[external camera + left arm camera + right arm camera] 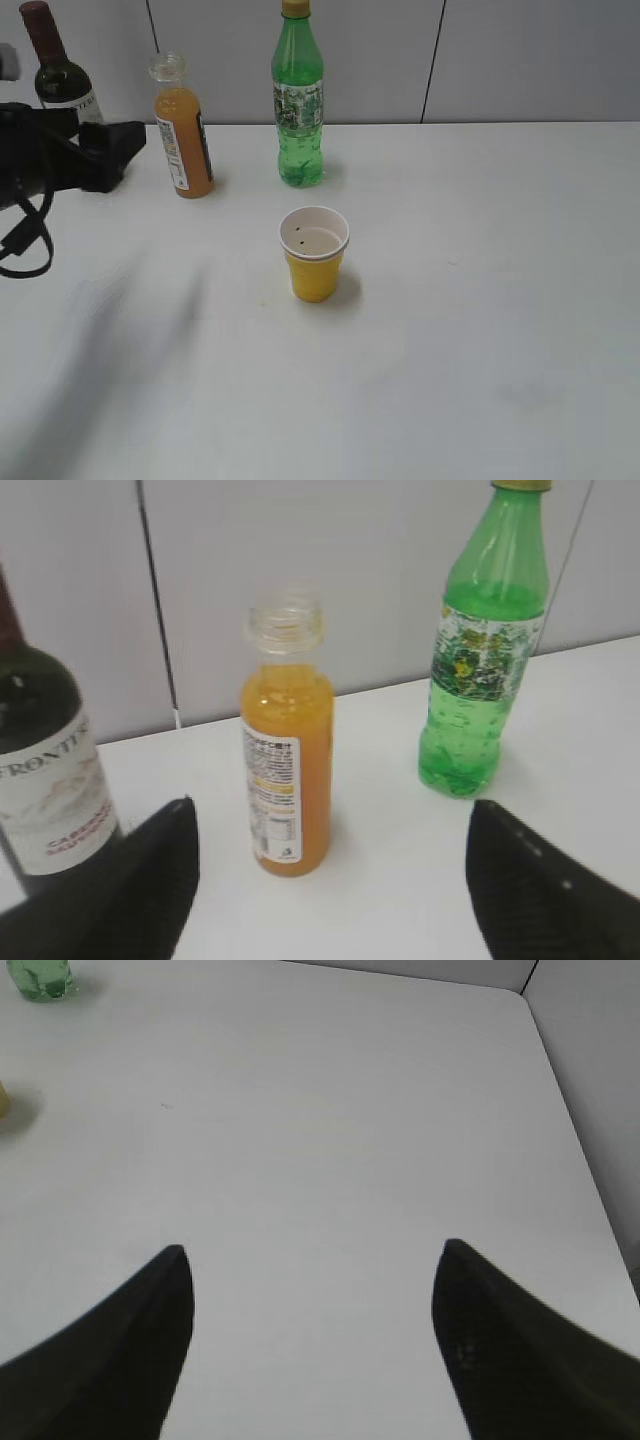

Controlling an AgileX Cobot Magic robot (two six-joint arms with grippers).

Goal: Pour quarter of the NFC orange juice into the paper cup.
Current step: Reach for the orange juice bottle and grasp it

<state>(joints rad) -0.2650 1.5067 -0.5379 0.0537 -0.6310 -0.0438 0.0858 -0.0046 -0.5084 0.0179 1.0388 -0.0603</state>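
The NFC orange juice bottle has the labelled lower half (pixel 186 153) (pixel 290 802), where my left gripper will go next and close around it.
The NFC orange juice (pixel 182 132) stands upright at the back left of the table, a small clear bottle of orange liquid with a white-and-black label. It also shows in the left wrist view (pixel 287 750). The paper cup (pixel 314 253) stands upright near the middle, yellow outside, white inside with dark specks. My left gripper (pixel 120 145) is open and empty, just left of the juice; in the left wrist view (pixel 330 825) the bottle stands beyond the gap between its fingers, untouched. My right gripper (pixel 312 1250) is open and empty over bare table; it does not show in the exterior view.
A tall green bottle (pixel 298 100) stands right of the juice, behind the cup. A dark wine bottle (pixel 57 70) stands at the far left behind my left arm. A grey wall runs behind the table. The table's right edge (pixel 585 1150) meets a wall.
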